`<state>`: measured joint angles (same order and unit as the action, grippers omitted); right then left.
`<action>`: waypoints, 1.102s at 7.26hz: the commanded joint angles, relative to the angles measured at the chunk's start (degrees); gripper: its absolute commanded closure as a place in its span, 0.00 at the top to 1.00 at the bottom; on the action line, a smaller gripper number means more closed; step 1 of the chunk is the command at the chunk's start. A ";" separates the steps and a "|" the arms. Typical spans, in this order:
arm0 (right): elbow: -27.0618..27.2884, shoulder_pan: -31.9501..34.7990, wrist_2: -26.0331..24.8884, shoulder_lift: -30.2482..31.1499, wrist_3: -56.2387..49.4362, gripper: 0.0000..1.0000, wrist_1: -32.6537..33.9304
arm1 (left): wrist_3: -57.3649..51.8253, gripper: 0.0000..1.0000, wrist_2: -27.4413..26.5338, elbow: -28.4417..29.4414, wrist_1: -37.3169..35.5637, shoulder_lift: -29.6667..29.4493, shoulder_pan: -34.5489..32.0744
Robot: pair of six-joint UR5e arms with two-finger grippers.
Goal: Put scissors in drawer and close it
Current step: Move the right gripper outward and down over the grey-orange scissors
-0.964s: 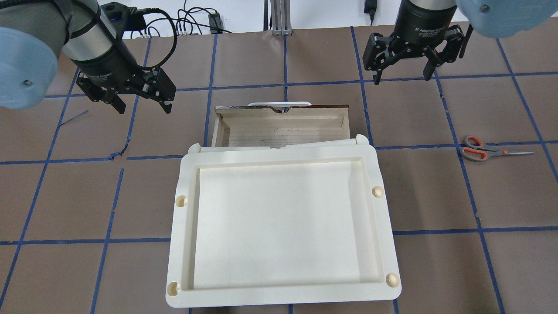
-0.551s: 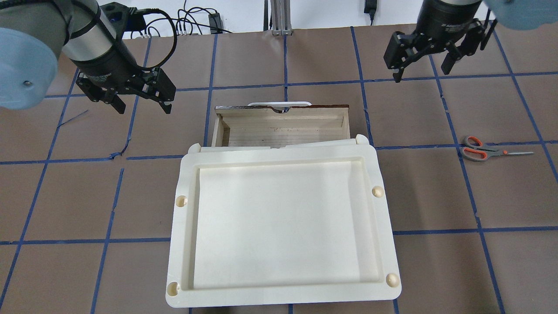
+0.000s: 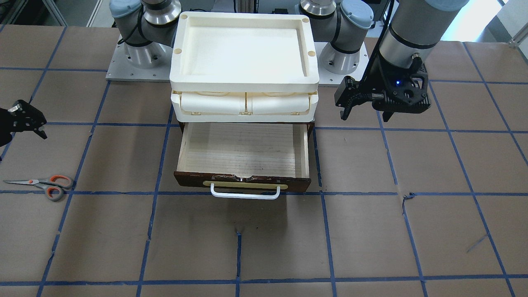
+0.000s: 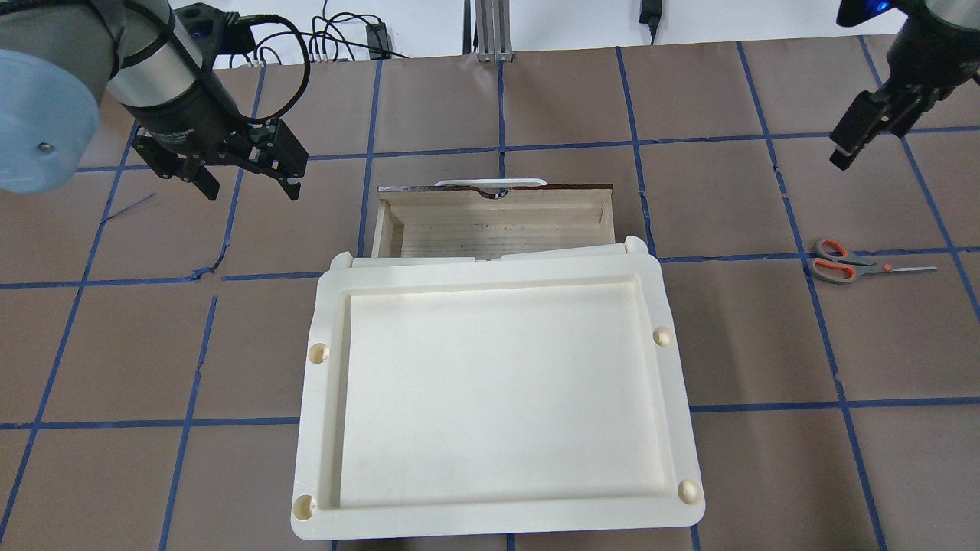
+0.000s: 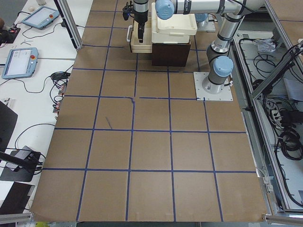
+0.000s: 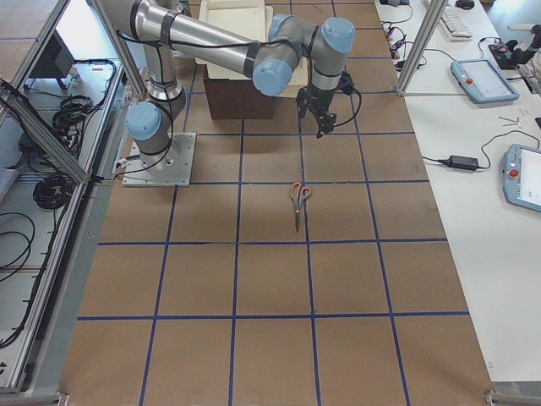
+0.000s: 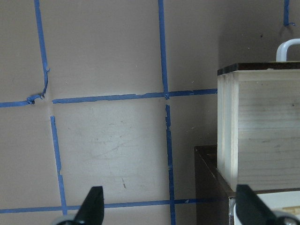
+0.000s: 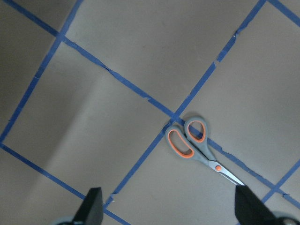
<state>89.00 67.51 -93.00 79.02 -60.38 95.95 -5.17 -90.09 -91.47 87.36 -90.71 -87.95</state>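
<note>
Next, my right gripper goes to the scissors and closes on the narrow ends of their grey handles (image 3: 40, 182) (image 8: 209, 160), next to the blades.
The scissors (image 4: 850, 265) lie flat on the brown table to the right, blades pointing right; they also show in the front view (image 3: 45, 183) and the right wrist view (image 8: 197, 145). The drawer (image 4: 574, 186) stands pulled open and empty, with its dark front and white handle in the front view (image 3: 243, 181). My right gripper (image 4: 842, 153) hovers open beyond the scissors and apart from them; both fingers frame the right wrist view (image 8: 168, 208). My left gripper (image 4: 251, 190) hangs open and empty left of the drawer, whose side shows in the left wrist view (image 7: 169, 208).
A large cream tray (image 4: 498, 528) (image 3: 243, 86) sits stacked on top of the cabinet above the drawer. Cables (image 4: 337, 46) lie along the table's far edge. The arm bases (image 3: 140, 57) stand behind the cabinet. Blue tape lines grid the table.
My right gripper has moved to the right and turned edge-on to the overhead camera, now above and beyond the scissors. The left arm, drawer and scissors have not moved.
</note>
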 commanded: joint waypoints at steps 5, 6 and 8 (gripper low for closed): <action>19.32 -10.29 0.54 -5.27 -49.24 1.00 36.06 | -0.10 1.00 0.00 0.24 0.00 0.35 -0.56; 22.68 -10.38 1.50 -5.45 -53.22 0.99 37.80 | -0.10 1.00 0.09 0.24 0.00 0.35 -0.56; 22.98 -13.18 7.72 -8.16 -57.88 0.99 38.26 | -0.19 1.00 0.09 0.32 0.00 0.44 -0.56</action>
<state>111.24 56.01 -88.76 72.92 -114.29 133.08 -5.33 -90.01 -91.21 87.36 -90.31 -88.50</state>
